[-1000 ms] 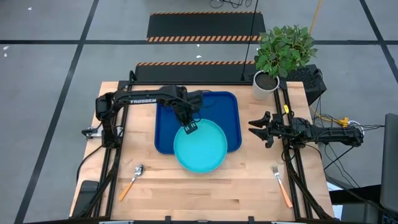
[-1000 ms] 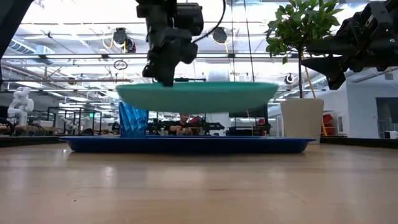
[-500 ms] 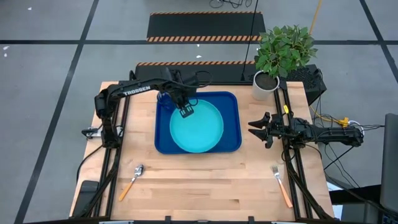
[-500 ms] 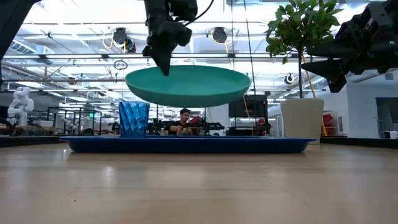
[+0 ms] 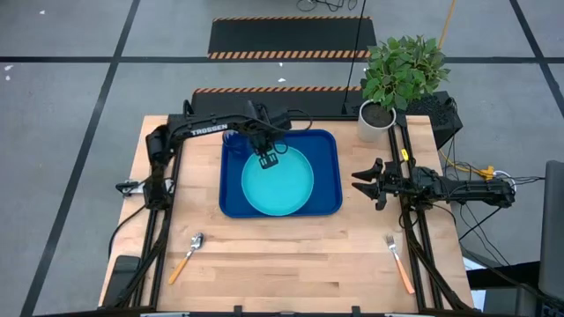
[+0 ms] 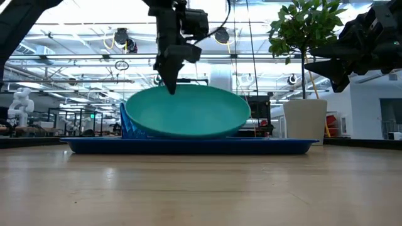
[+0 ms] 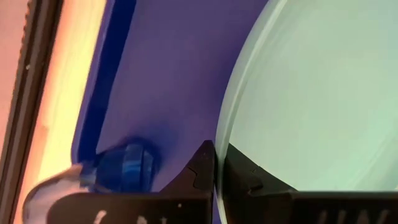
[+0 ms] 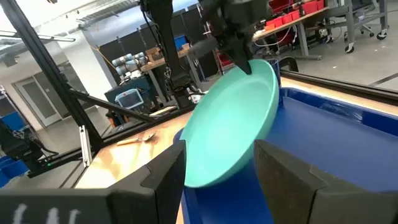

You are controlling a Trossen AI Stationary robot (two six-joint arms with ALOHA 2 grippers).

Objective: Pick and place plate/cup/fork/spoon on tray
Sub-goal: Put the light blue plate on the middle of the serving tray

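Note:
My left gripper is to set the light cyan plate down flat and let it go on the middle of the dark blue tray (image 5: 281,178). The plate is tilted over the tray now.
The light cyan plate (image 5: 280,183) is over the dark blue tray (image 5: 328,145), tilted with its far-left rim up. My left gripper (image 5: 269,161) is shut on that rim; it also shows in the low view (image 6: 169,85). The blue cup (image 5: 231,138) stands in the tray's far-left corner, partly behind the plate in the low view (image 6: 127,119). The spoon (image 5: 187,255) lies on the table near the front left, the fork (image 5: 398,262) near the front right. My right gripper (image 5: 357,180) is open and empty, to the right of the tray. My left gripper pinches the plate's far-left rim (image 7: 217,146) between its two fingers, one on the upper face and one on the underside. The fingers come from above, pointing down. The plate hangs tilted, with its opposite edge (image 6: 207,134) low, at the tray's rim height; whether it touches, I cannot tell.
A white pot with a green plant (image 5: 376,119) stands at the table's far right corner. Bare wooden table (image 5: 291,264) lies between the tray and the front edge, between spoon and fork.
My left gripper has carried the plate from above the tray's near edge toward the far edge and down, staying shut on it. The plate, level before, has tipped: its held rim stays high and its opposite edge has sunk to the tray.

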